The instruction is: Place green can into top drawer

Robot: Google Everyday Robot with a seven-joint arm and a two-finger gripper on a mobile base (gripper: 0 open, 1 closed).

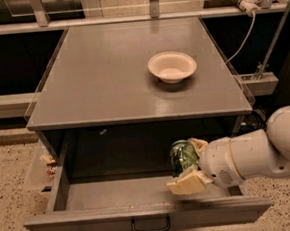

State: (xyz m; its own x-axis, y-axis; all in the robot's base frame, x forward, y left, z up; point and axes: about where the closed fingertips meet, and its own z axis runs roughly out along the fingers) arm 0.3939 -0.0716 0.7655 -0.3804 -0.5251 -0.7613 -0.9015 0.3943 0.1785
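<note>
The robot's gripper should release the green can on the top drawer's bottom, behind the front panel [182, 179], in line with the bowl.
The green can [182, 157] has a mottled green print and a silver top. It stands upright between my gripper's cream fingers [186, 183], which are shut on it. My gripper [189, 164] reaches in from the right on a white arm and holds the can inside the open top drawer [143, 219], over its right half. I cannot tell whether the can touches the drawer floor. The drawer is pulled out toward the camera, with a small dark handle [150, 225] at the centre of its front panel.
A cream round bowl [172, 66] sits on the grey tabletop [102, 76], right of centre. A cable and plug [246, 4] hang at the back right. A small clear tray [39, 168] sits on the speckled floor left of the drawer.
</note>
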